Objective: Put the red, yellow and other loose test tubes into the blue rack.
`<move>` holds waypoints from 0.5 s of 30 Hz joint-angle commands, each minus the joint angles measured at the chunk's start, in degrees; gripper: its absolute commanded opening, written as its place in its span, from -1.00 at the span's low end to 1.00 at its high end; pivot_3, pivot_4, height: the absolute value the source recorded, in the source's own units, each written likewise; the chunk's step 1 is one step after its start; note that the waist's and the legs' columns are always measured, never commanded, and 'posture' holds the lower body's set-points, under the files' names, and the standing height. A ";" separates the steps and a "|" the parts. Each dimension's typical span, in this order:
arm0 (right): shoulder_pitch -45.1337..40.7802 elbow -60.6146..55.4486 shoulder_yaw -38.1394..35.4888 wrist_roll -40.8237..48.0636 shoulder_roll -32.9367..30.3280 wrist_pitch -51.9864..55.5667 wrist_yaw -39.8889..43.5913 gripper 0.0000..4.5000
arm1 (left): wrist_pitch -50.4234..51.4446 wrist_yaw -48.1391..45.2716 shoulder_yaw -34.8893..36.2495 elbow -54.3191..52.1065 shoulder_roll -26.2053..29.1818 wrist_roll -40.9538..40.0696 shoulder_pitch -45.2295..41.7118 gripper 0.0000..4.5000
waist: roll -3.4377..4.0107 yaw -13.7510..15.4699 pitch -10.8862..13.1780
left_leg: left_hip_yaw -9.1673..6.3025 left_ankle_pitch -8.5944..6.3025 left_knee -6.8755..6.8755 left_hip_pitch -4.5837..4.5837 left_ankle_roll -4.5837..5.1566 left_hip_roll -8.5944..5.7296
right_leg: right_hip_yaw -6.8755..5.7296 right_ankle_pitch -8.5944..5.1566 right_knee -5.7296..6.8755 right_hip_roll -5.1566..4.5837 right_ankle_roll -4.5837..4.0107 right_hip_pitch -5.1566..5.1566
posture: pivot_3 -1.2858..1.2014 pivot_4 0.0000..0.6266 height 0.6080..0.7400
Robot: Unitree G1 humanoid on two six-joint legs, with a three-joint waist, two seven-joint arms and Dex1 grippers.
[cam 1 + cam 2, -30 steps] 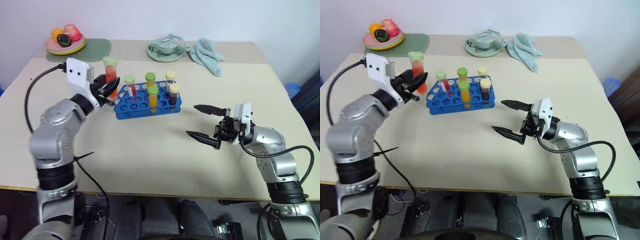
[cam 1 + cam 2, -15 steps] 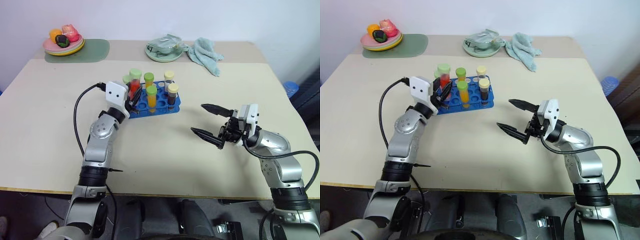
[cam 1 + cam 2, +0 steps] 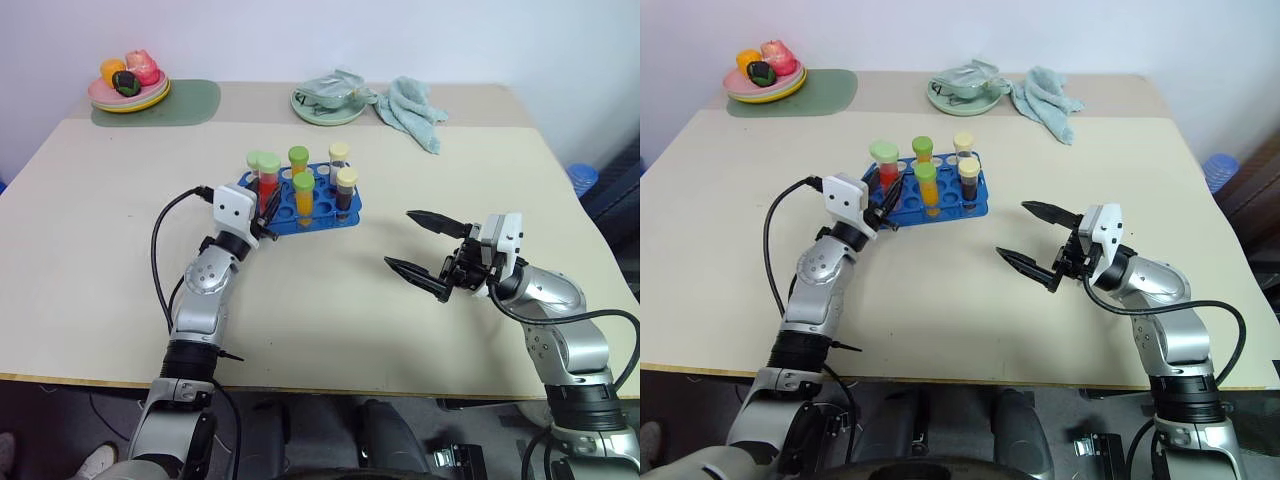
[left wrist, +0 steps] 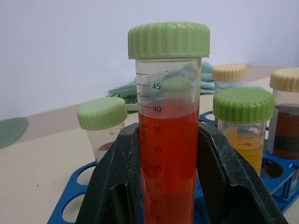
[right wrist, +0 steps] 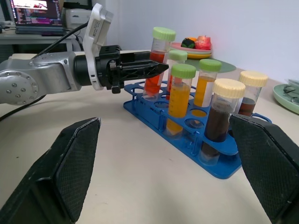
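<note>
Next, I release the red tube from my left gripper in the blue rack's front row (image 3: 266, 219), in front of the other red tube.
The blue rack (image 3: 322, 218) stands mid-table with several capped tubes upright in it, holding red, orange-yellow and dark brown liquid. My left gripper (image 3: 265, 203) is shut on a green-capped tube of red liquid (image 3: 267, 180), upright at the rack's left end. Its black fingers (image 4: 117, 177) clamp the tube's (image 4: 168, 140) sides. In the right wrist view the tube's (image 5: 156, 60) lower end reaches down to the rack's (image 5: 219, 169) end holes; whether it is seated I cannot tell. My right gripper (image 3: 400, 240) hangs open and empty over the table, to the right of the rack.
A plate of fruit (image 3: 130, 90) on a green mat (image 3: 185, 102) sits at the back left. A pale green dish (image 3: 328, 100) and a teal towel (image 3: 410, 108) lie at the back centre. A laptop (image 5: 35, 16) shows behind the left arm.
My left gripper has carried the red tube down and to the right, from beside the rack to its left end. The right gripper has stayed open and moved a little to the right.
</note>
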 commanded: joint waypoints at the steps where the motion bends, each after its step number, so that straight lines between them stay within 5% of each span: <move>1: -0.55 -2.09 -1.51 1.01 -0.54 -0.02 -0.17 1.00 | -1.16 0.27 0.10 3.25 0.25 0.47 1.81 -0.28 | 0.01 -0.01 -0.01 | 0.00 0.00 0.00 0.00 0.00 0.00 | 0.00 0.00 0.00 0.00 0.00 0.00 | 0.03 -0.52 1.00; 15: -1.94 -1.15 -1.46 1.04 -1.13 0.01 0.41 1.00 | -5.10 1.72 -0.18 6.91 0.24 0.74 3.46 -0.28 | 0.20 -0.27 -0.21 | 0.04 -0.01 -0.02 0.04 0.01 0.00 | 0.02 0.00 -0.01 0.01 0.00 0.02 | 0.03 -0.52 1.00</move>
